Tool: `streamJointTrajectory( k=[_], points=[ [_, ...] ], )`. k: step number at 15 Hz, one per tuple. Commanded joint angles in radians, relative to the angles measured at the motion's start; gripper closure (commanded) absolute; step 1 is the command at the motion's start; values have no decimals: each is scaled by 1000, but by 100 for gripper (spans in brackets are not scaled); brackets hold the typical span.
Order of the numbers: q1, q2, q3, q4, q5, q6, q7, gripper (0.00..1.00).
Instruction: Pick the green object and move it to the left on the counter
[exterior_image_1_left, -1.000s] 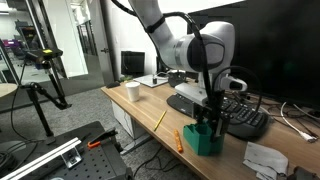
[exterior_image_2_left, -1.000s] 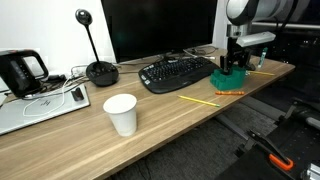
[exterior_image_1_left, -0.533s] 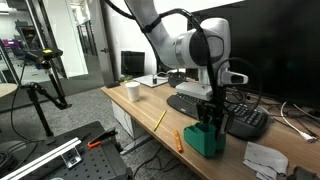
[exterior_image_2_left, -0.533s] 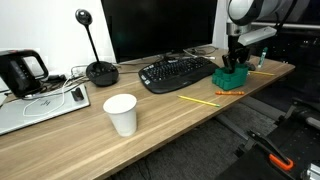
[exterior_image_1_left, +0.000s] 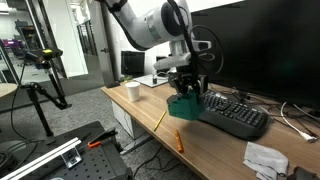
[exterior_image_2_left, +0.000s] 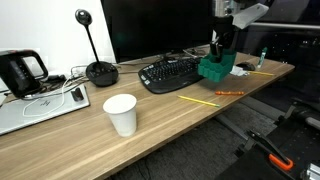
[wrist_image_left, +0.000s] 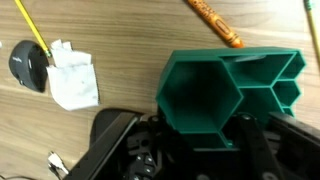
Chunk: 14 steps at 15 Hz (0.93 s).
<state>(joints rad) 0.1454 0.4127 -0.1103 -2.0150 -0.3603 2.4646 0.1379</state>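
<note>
The green object will go on the counter (exterior_image_1_left: 153, 107) between the white cup and the black keyboard. My gripper will let go of it there.
The green object (exterior_image_1_left: 184, 106) is a dark green boxy holder with honeycomb compartments. It hangs in the air above the counter (exterior_image_1_left: 200, 140), clear of the wood, in both exterior views (exterior_image_2_left: 216, 68). My gripper (exterior_image_1_left: 186, 92) is shut on the green object from above (exterior_image_2_left: 222, 50). In the wrist view the green object (wrist_image_left: 225, 95) fills the centre between my fingers (wrist_image_left: 195, 140), with the counter (wrist_image_left: 120, 30) far below.
A black keyboard (exterior_image_1_left: 232, 113) lies behind the green object. A white cup (exterior_image_2_left: 121, 113) stands toward the counter's front (exterior_image_1_left: 133, 91). A yellow pencil (exterior_image_1_left: 158, 120) and an orange crayon (exterior_image_1_left: 179, 141) lie near the edge. There is a crumpled cloth (exterior_image_1_left: 262, 158) and a monitor (exterior_image_2_left: 160, 28).
The gripper has lifted the green object off the counter and carried it sideways along the counter toward the white cup, over the front of the keyboard.
</note>
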Motion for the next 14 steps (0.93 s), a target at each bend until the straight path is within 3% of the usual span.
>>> streamJointTrajectory(
  k=[1,6,14],
  points=[
    [21,-60,80,-75,-13,90,-56,75],
    [74,-14,166,-59,-10,98,-107,75],
    [173,156,203,169,-13,-141,-134,75]
  ],
)
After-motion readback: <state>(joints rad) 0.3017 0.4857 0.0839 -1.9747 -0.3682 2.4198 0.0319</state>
